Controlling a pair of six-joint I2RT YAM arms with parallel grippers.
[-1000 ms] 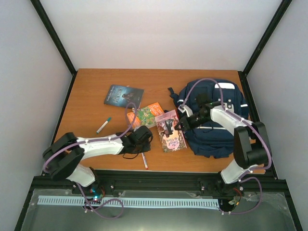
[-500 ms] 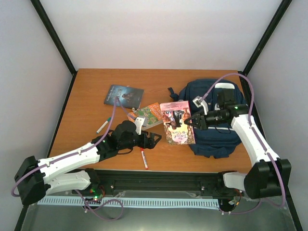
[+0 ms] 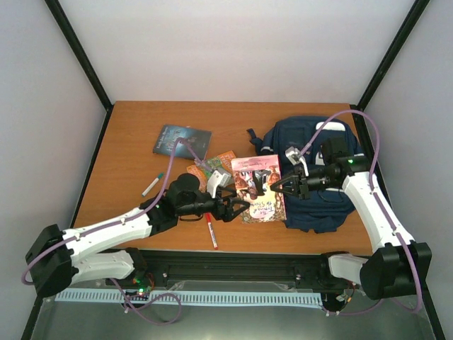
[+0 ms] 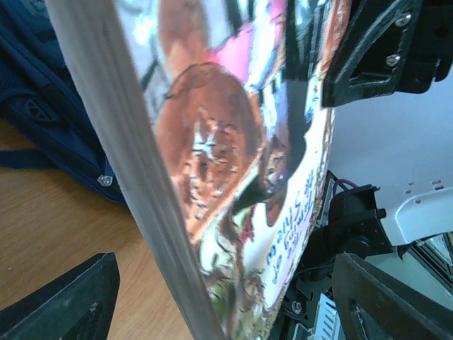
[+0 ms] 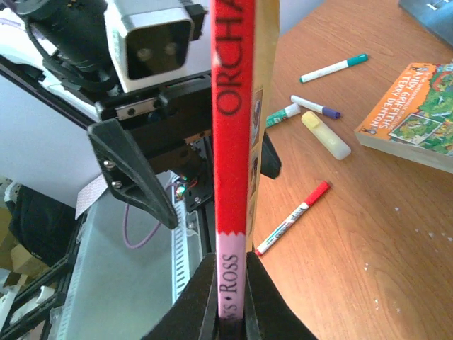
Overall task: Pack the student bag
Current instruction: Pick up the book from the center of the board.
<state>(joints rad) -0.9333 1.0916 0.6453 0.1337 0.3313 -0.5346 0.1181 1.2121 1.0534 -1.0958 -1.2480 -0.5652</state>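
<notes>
My left gripper should hold the page edge steady while my right gripper, now holding the storybook mid-spine, takes hold again at the spine's bottom end (image 3: 284, 214) before packing.
The student bag (image 3: 322, 205), navy with white patches, lies at the right of the table; its blue fabric (image 4: 42, 92) also shows in the left wrist view. My right gripper (image 3: 287, 185) is shut on the red and pink spine of a pink storybook (image 3: 258, 188), holding it up beside the bag. The spine (image 5: 232, 142) stands clamped at my right gripper (image 5: 230, 312). My left gripper (image 3: 237, 207) is open, with one finger on each side of the book's free page edge. That page edge (image 4: 134, 163) fills the left wrist view above my left gripper (image 4: 226, 312).
An orange book (image 3: 219, 164) and a dark book (image 3: 182, 140) lie left of the storybook. A green marker (image 3: 151, 185) and a red marker (image 3: 211, 232) lie on the wood. A purple marker (image 5: 315, 106) and a glue stick (image 5: 325, 134) lie by the orange book (image 5: 417, 117).
My left gripper has opened and reached right until its fingers straddle the book's page edge. My right gripper has lifted the storybook off the table and turned it.
</notes>
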